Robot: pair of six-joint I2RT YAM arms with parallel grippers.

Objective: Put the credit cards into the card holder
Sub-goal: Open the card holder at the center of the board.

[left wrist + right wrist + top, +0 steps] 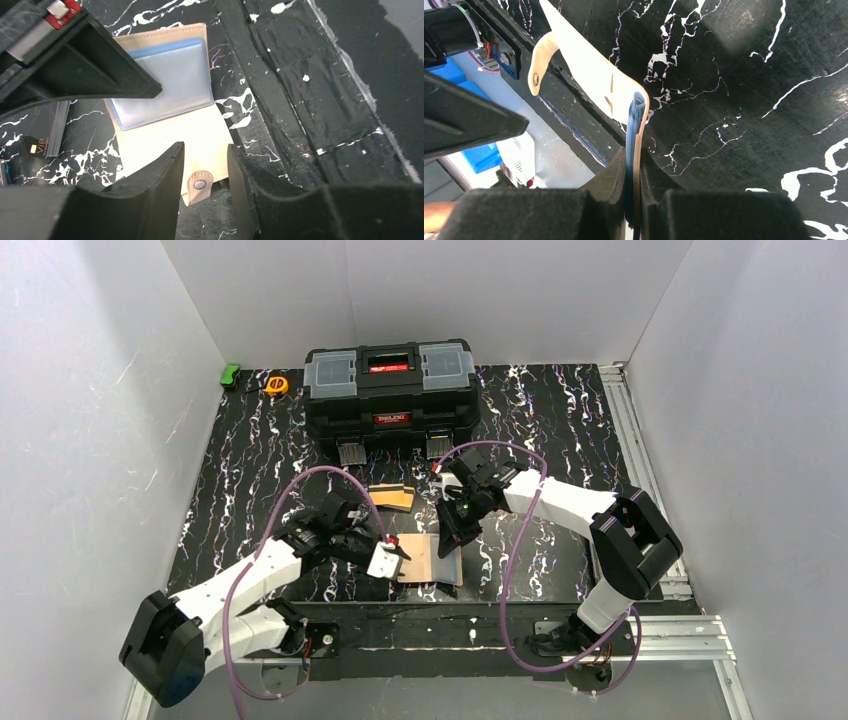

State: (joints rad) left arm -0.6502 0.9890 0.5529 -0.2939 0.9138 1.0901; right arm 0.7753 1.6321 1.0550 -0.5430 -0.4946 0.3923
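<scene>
The robot's right gripper pinches the blue pockets together with the beige cover, so it should open and grip only the cover's edge (640,134), leaving the pockets free.
The beige card holder (425,562) lies open near the table's front edge, its bluish clear pockets (167,82) facing up. My right gripper (447,542) is shut on the holder's far right edge, pinching the beige cover and blue pockets (634,160) together. My left gripper (205,149) hovers over the holder's near left side, open and empty; the snap tab (200,184) shows in the gap below its fingers. A small stack of tan-orange credit cards (392,497) lies behind the holder. A dark card marked VIP (31,146) sits behind the holder.
A big black toolbox (390,390) stands at the back, with a yellow tape measure (277,385) and a green object (231,375) to its left. White walls enclose the black marbled mat. Metal rails (640,450) run along the right side.
</scene>
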